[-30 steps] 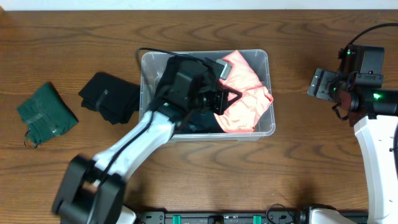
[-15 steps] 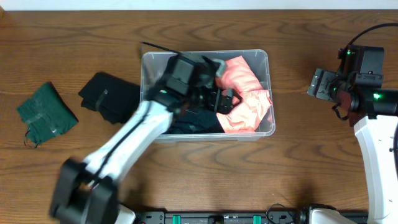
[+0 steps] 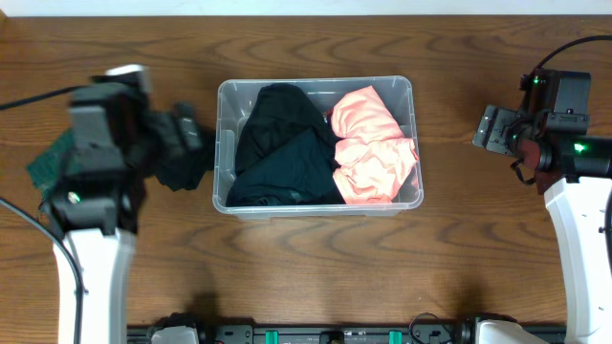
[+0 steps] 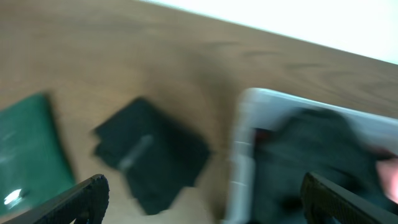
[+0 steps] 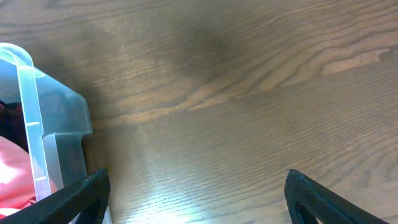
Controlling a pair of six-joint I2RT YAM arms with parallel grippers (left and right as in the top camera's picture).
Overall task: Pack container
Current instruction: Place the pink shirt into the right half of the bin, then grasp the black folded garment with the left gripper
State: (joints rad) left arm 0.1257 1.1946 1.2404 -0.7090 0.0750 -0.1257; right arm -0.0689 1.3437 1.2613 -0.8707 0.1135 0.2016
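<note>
Next, I move my left gripper to the folded black cloth's outer edge (image 3: 161,171) (image 4: 129,167), away from the clear container, and close it there near the cloth's pale part.
The clear container (image 3: 316,83) stands mid-table and holds a black garment (image 3: 279,145) on its left and a coral-pink garment (image 3: 373,143) on its right. My left gripper (image 3: 186,132) hovers left of the container, above a folded black cloth (image 3: 182,164) on the table. In the left wrist view, which is blurred, that gripper (image 4: 202,205) is open and empty, with the black cloth (image 4: 152,155) and the container's rim (image 4: 239,155) below. My right gripper (image 3: 492,129) is open over bare wood, right of the container (image 5: 37,124).
A green folded cloth (image 3: 43,164) lies at the far left, partly under my left arm, and it shows at the left edge of the left wrist view (image 4: 28,149). The wooden table (image 5: 249,93) extends to the right of the container.
My left gripper opened and let go of the coral-pink garment inside the container. The left arm then swung out to the left, above the folded black cloth. The right arm stayed still.
</note>
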